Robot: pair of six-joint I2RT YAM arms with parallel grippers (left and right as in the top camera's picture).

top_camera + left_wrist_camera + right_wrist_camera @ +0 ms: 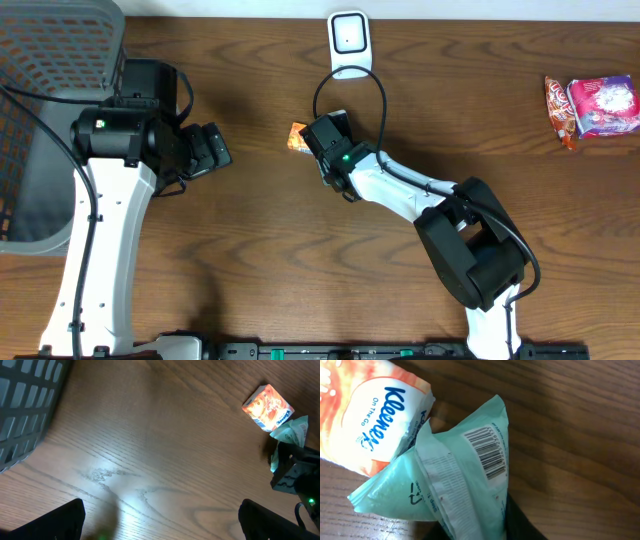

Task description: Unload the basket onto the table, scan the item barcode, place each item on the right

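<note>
My right gripper should release the mint-green packet on bare wood (397, 170) between the Kleenex pack and the snack packets.
A mint-green packet (460, 475) stands pinched in my right gripper (475, 530), its barcode (487, 452) facing the wrist camera. One dark finger (520, 520) shows at its right side. An orange Kleenex tissue pack (370, 425) lies against the packet's far end. From overhead, the right gripper (325, 140) sits mid-table just below the white scanner (348, 40), with the Kleenex pack (297, 136) at its left. My left gripper (160, 525) hangs open over bare wood, left of the Kleenex pack (267, 406) and the green packet (291, 431).
A grey mesh basket (40, 100) fills the far left corner, also seen as the basket (25, 400) in the left wrist view. Two snack packets (590, 105) lie at the far right. A black cable (350, 85) loops between the scanner and the right arm.
</note>
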